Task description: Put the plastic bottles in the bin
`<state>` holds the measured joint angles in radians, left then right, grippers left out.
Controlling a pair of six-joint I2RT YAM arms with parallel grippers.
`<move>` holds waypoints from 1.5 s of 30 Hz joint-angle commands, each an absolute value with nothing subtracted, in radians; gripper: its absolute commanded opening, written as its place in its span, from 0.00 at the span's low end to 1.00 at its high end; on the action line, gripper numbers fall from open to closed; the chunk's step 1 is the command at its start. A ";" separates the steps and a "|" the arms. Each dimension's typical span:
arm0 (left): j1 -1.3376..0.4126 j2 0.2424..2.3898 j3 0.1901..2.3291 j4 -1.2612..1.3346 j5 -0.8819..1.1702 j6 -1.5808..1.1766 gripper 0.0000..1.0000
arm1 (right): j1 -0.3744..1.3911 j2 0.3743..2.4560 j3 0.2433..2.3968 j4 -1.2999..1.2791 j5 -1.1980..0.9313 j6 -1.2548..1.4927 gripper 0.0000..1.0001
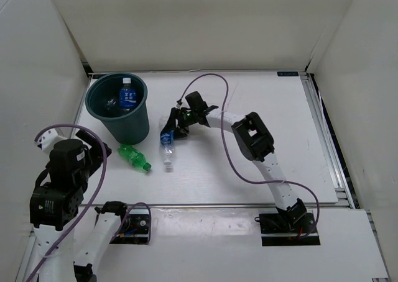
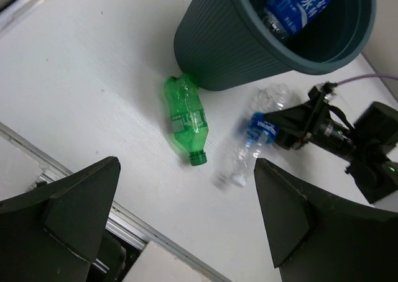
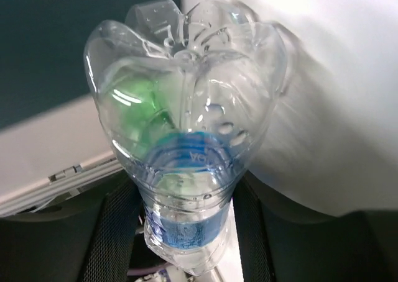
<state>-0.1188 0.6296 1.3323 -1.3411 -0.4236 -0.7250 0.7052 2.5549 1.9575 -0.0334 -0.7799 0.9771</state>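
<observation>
The robot's left gripper needs to next move to the green bottle's label (image 1: 136,159) (image 2: 188,120), between the bottle's base and cap, and close there.
The dark teal bin (image 1: 127,128) stands at the back left with a blue-labelled bottle (image 1: 127,96) inside it. A green bottle (image 1: 134,157) lies on the table just in front of the bin. My right gripper (image 1: 170,128) is shut on a clear bottle with a blue label (image 1: 166,148), which lies on the table to the right of the bin, its cap towards the front. In the right wrist view the clear bottle (image 3: 186,127) sits between my fingers (image 3: 115,232), base towards the camera. My left gripper (image 2: 183,232) is open and empty, held above the table's front edge. The left wrist view shows the green bottle (image 2: 186,117), the clear bottle (image 2: 255,139) and the bin (image 2: 236,52).
White walls close in the table on three sides. A metal rail (image 2: 74,176) runs along the table's front edge. The right arm's purple cable (image 1: 227,139) loops over the middle of the table.
</observation>
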 commanded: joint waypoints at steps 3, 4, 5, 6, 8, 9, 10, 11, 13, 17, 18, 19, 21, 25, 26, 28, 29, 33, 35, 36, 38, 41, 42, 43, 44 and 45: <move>-0.115 0.572 1.214 -1.419 -0.409 -0.937 1.00 | 0.680 2.172 1.714 -0.106 -0.727 0.853 0.30; -0.115 0.572 1.200 -1.419 -0.420 -0.971 1.00 | 0.680 2.114 1.683 -0.132 -0.715 0.832 0.28; -0.115 0.546 1.178 -1.419 -0.429 -0.998 1.00 | 0.680 2.056 1.621 -0.143 -0.659 0.831 0.27; -0.115 0.546 1.169 -1.410 -0.430 -1.018 1.00 | 0.680 1.943 1.593 -0.152 -0.620 0.831 0.22; -0.115 0.532 1.140 -1.364 -0.407 -1.019 1.00 | 0.680 1.846 1.562 -0.152 -0.540 0.821 0.19; -0.115 0.532 1.131 -1.364 -0.407 -1.029 1.00 | 0.680 1.788 1.592 -0.152 -0.464 0.812 0.16; -0.115 0.532 1.117 -1.364 -0.391 -1.038 1.00 | 0.680 1.787 1.636 -0.178 -0.431 0.798 0.16; -0.115 0.543 1.117 -1.364 -0.381 -1.039 1.00 | 0.692 1.787 1.702 -0.201 -0.407 0.778 0.15; -0.115 0.558 1.117 -1.374 -0.365 -1.028 1.00 | 0.701 1.862 1.971 -0.244 -0.364 0.689 0.15; -0.115 0.612 1.146 -1.393 -0.289 -0.941 1.00 | 0.748 2.145 2.441 -0.272 -0.292 0.557 0.15; -0.115 0.621 1.155 -1.393 -0.279 -0.922 1.00 | 0.767 2.182 2.491 -0.246 -0.272 0.533 0.15; -0.115 0.630 1.155 -1.416 -0.279 -0.905 1.00 | 0.776 2.209 2.514 -0.212 -0.229 0.506 0.15; -0.115 0.644 1.178 -1.430 -0.258 -0.868 1.00 | 0.810 2.223 2.452 -0.061 -0.180 0.413 0.15; -0.115 0.644 1.178 -1.430 -0.198 -0.813 1.00 | 0.862 2.307 2.494 0.100 -0.120 0.241 0.15; -0.115 0.644 1.178 -1.430 -0.186 -0.813 1.00 | 0.871 2.360 2.523 0.115 -0.109 0.215 0.15; -0.115 0.644 1.178 -1.430 -0.152 -0.813 1.00 | 0.896 2.387 2.525 0.204 -0.089 0.160 0.16; -0.115 0.644 1.166 -1.430 -0.143 -0.813 1.00 | 0.896 2.387 2.498 0.231 -0.089 0.147 0.17; -0.115 0.644 1.138 -1.430 -0.129 -0.795 1.00 | 0.917 2.419 2.499 0.249 -0.089 0.124 0.17; -0.115 0.644 1.127 -1.430 -0.129 -0.795 1.00 | 0.917 2.419 2.479 0.226 -0.100 0.114 0.63; -0.115 0.644 1.127 -1.430 -0.129 -0.795 1.00 | 0.917 2.408 2.479 0.195 -0.100 0.103 0.97; -0.115 0.644 1.118 -1.430 -0.129 -0.819 1.00 | 0.945 2.346 2.456 0.085 -0.021 0.080 1.00; -0.115 0.644 1.077 -1.407 -0.129 -0.883 1.00 | 0.959 2.160 2.300 0.006 0.052 0.048 1.00; -0.115 0.644 1.059 -1.375 -0.129 -0.935 1.00 | 0.968 2.067 2.266 -0.015 0.105 0.061 1.00; -0.115 0.644 1.037 -1.350 -0.129 -0.965 1.00 | 0.968 2.024 2.241 -0.043 0.132 0.093 1.00; -0.115 0.634 0.985 -1.321 -0.129 -0.994 1.00 | 0.968 1.984 2.212 -0.113 0.153 0.112 1.00; -0.115 0.634 0.954 -1.284 -0.118 -1.021 1.00 | 0.968 1.945 2.203 -0.150 0.164 0.132 1.00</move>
<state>-0.1188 0.6403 1.0271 -1.3346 -0.1379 -0.9165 0.9546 2.1616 2.2047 -0.0986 0.0517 0.1116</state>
